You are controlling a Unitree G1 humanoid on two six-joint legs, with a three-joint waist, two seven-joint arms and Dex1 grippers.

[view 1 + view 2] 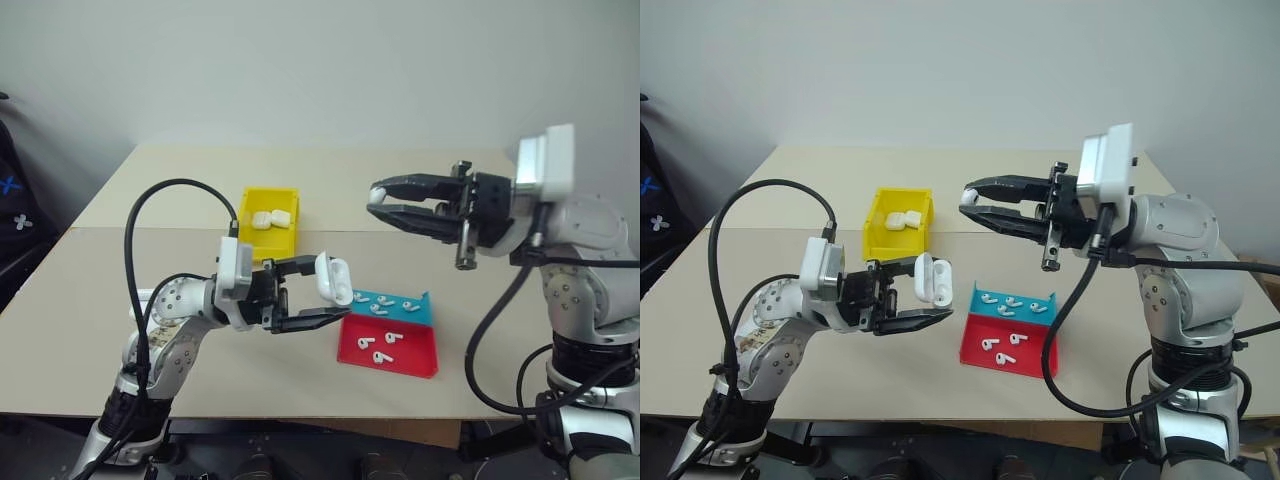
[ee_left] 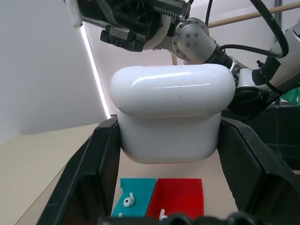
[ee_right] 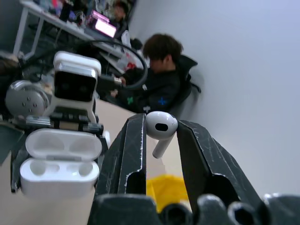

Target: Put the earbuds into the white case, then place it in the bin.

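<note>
The earbud, now pinched at the fingertips, will be let go by my right gripper in the open white case's slot nearer the yellow bin (image 1: 341,269) (image 3: 86,169).
My left gripper (image 1: 322,293) is shut on the white case (image 1: 335,280), held above the table with its lid hinged open. The wrist view shows the case (image 2: 171,112) clamped between both fingers. Higher up and to the right, my right gripper (image 1: 374,201) points toward the left one and is shut on one earbud (image 3: 161,127), pinched at its fingertips; the open case (image 3: 61,164) lies ahead of it. Several more earbuds (image 1: 381,343) lie in the red-and-teal tray (image 1: 416,361). The yellow bin (image 1: 249,204) stands behind the left gripper, with white cases (image 1: 272,219) inside.
The tray sits near the table's front edge, below and between the two grippers. A black cable (image 1: 160,190) loops above the left arm. A seated person (image 3: 159,70) appears far behind in the right wrist view.
</note>
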